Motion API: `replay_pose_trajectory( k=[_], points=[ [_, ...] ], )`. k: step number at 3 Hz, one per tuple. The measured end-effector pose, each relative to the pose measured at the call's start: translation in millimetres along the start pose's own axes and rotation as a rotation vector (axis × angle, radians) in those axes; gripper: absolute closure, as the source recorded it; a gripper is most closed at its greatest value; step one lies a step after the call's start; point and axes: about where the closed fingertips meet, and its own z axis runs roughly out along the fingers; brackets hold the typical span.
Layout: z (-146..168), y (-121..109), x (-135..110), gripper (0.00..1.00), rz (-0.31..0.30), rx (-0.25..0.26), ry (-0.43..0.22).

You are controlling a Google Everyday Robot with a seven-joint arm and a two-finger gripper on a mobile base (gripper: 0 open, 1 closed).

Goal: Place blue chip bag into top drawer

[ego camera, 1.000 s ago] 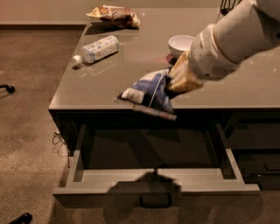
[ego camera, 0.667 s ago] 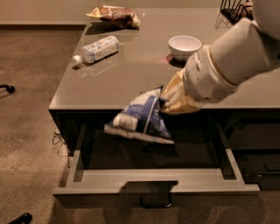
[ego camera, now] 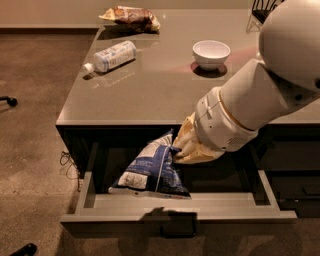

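Note:
Next, I let go of the blue chip bag with my gripper inside the open top drawer's end [ego camera: 133, 176] nearest the plastic bottle.
The blue chip bag [ego camera: 151, 171] hangs tilted above the open top drawer [ego camera: 180, 215], its lower end over the drawer's front left part. My gripper [ego camera: 179, 146], with pale yellowish fingers, is shut on the bag's upper right corner, just below the table's front edge. The white arm runs up to the right. The drawer is pulled out, with a dark handle [ego camera: 178, 231] on its front.
On the grey table [ego camera: 160, 85] lie a plastic bottle [ego camera: 111, 56] on its side at the left, a brown-reddish snack bag [ego camera: 131, 17] at the back and a white bowl [ego camera: 211, 53]. A dark wire rack [ego camera: 264, 9] stands at the back right. Carpet floor lies to the left.
My gripper has carried the blue chip bag from above the table's front edge forward to over the open drawer.

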Motion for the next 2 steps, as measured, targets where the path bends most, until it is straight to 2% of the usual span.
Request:
replay_pose_trajectory(
  k=[1, 2],
  points=[
    [33.1, 0.5, 20.2, 1.00, 0.057, 0.000, -0.045],
    [80.4, -12.7, 42.2, 1.00, 0.105, 0.020, -0.091]
  ],
)
